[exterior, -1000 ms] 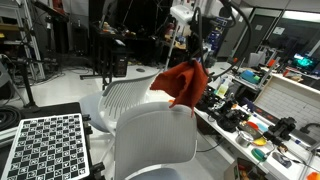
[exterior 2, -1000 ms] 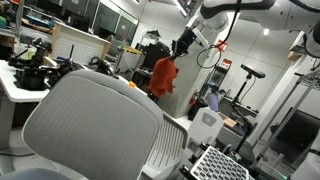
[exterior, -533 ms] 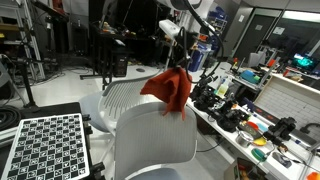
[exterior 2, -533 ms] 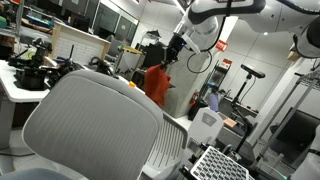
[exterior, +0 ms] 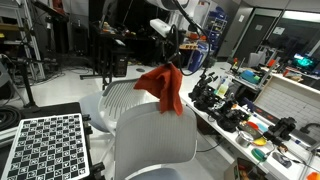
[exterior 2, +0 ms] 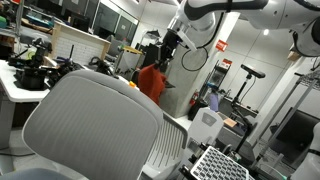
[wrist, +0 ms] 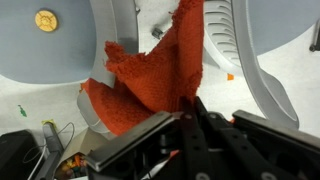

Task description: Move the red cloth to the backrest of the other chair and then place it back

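Note:
The robot's gripper will release the red cloth over the top edge of the smooth pale-grey chair back (exterior: pixel 160 107) (wrist: pixel 117 56).
The red cloth (exterior: pixel 163 86) hangs limp in the air from my gripper (exterior: pixel 172 62), which is shut on its top. It also shows in the other exterior view (exterior 2: pixel 151 80) below the gripper (exterior 2: pixel 165 55). In the wrist view the cloth (wrist: pixel 150 78) dangles from the shut fingers (wrist: pixel 190 112). The cloth hangs above the grey chair back (exterior: pixel 130 94), close to its top edge. The smooth pale-grey chair back (exterior: pixel 155 143) stands nearer the camera; it fills the foreground in an exterior view (exterior 2: pixel 95 125).
A cluttered workbench (exterior: pixel 250 115) with tools runs along one side. A checkerboard panel (exterior: pixel 48 146) lies in front and shows in an exterior view (exterior 2: pixel 222 163) too. A desk with equipment (exterior 2: pixel 30 65) stands behind the grey chair. Stands and racks (exterior: pixel 105 50) fill the background.
My gripper has carried the red cloth sideways, further in over the grey chair back, and slightly lower. The chairs have not moved.

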`<state>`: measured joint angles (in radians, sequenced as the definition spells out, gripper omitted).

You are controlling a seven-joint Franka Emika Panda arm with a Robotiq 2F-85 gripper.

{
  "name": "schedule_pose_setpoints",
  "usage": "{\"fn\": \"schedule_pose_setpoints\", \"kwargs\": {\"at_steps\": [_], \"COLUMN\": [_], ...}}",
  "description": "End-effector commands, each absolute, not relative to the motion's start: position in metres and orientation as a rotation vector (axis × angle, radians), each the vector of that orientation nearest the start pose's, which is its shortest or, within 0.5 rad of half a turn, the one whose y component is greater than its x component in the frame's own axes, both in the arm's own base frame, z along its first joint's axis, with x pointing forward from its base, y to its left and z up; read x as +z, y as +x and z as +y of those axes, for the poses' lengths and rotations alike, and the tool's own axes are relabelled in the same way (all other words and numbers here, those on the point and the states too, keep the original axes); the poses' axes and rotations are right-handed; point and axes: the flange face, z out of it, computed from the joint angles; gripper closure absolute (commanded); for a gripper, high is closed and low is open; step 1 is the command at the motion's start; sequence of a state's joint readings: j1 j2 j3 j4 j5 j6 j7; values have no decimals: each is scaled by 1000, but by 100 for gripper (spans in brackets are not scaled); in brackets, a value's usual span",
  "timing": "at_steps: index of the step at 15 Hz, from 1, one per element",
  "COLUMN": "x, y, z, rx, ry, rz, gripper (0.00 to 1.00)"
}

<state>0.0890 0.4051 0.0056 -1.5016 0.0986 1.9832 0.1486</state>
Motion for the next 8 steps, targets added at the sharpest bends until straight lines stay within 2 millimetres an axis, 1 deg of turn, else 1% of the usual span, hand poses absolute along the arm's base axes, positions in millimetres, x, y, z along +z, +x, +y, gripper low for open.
{"fn": "schedule_pose_setpoints", "kwargs": {"at_steps": [1, 8], "x": [451, 444], "y": [683, 684], "z": [75, 61], "rx": [-117, -103], "ry": [-3041, -3042], "rz": [130, 154], "gripper": [99, 99]}}
